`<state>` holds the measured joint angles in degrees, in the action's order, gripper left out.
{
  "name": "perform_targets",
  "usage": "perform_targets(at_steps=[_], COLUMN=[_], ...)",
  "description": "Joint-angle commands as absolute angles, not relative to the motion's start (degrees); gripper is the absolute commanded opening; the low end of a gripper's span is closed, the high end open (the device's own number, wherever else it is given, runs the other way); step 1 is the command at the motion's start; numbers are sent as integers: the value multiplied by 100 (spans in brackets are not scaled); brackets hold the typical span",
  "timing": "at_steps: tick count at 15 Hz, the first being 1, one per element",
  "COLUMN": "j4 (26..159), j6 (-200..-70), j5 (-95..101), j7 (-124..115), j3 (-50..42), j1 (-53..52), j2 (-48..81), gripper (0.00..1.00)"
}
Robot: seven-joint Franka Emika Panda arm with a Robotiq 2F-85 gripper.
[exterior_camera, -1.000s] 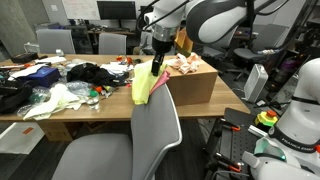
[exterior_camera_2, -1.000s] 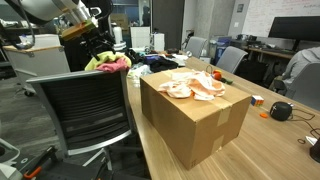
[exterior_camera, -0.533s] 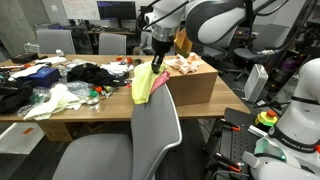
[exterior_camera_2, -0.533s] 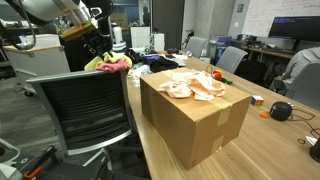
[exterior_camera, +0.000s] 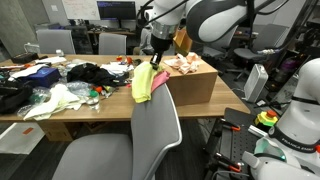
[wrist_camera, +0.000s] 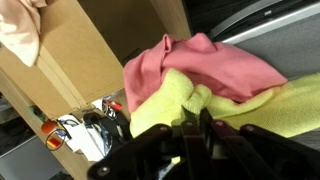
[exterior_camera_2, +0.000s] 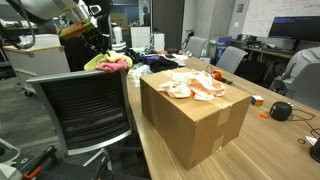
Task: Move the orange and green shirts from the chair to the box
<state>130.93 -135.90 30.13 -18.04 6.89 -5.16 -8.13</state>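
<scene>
The robot's gripper needs to release the yellow-green shirt, still over the grey chair back, on the cardboard box, along the far edge of the pale peach cloths [exterior_camera: 191,58].
Over the top of the grey chair back [exterior_camera: 157,128] lie a yellow-green shirt [exterior_camera: 142,86] and a pinkish-orange shirt [exterior_camera: 161,80]. In the wrist view the orange shirt [wrist_camera: 210,62] lies behind the green shirt [wrist_camera: 176,102]. My gripper [wrist_camera: 194,117] is shut, pinching a raised fold of the green shirt. Both exterior views show the gripper [exterior_camera: 157,63] [exterior_camera_2: 96,46] pointing down onto the pile [exterior_camera_2: 108,63]. The closed cardboard box [exterior_camera: 192,86] [exterior_camera_2: 196,118] stands on the table beside the chair, with pale peach cloths [exterior_camera_2: 192,84] lying on it.
Clothes and small items [exterior_camera: 60,85] clutter the long wooden table [exterior_camera: 100,108]. The chair [exterior_camera_2: 84,112] sits tight against the table edge. Office chairs, desks and monitors [exterior_camera_2: 292,30] fill the background. A white machine [exterior_camera: 298,115] stands nearby.
The jaws have closed from open onto the fold of the green shirt. The arm and both shirts have stayed in place.
</scene>
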Motion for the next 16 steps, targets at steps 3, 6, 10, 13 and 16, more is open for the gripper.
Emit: perform_targets(at_steps=[3, 6, 10, 13, 16], j4=[13113, 13021, 12678, 12228, 11604], j6=[-13806, -13801, -13645, -13364, -12945], j5=[2907, 2753, 2160, 1646, 1486], j7=[-1822, -1758, -1476, -1205, -1201], j3=[763, 803, 872, 925, 1033], j1=[-454, -481, -583, -661, -637], j2=[-1177, -1362, -1576, -1679, -1653], gripper=[2, 2, 2, 2, 2])
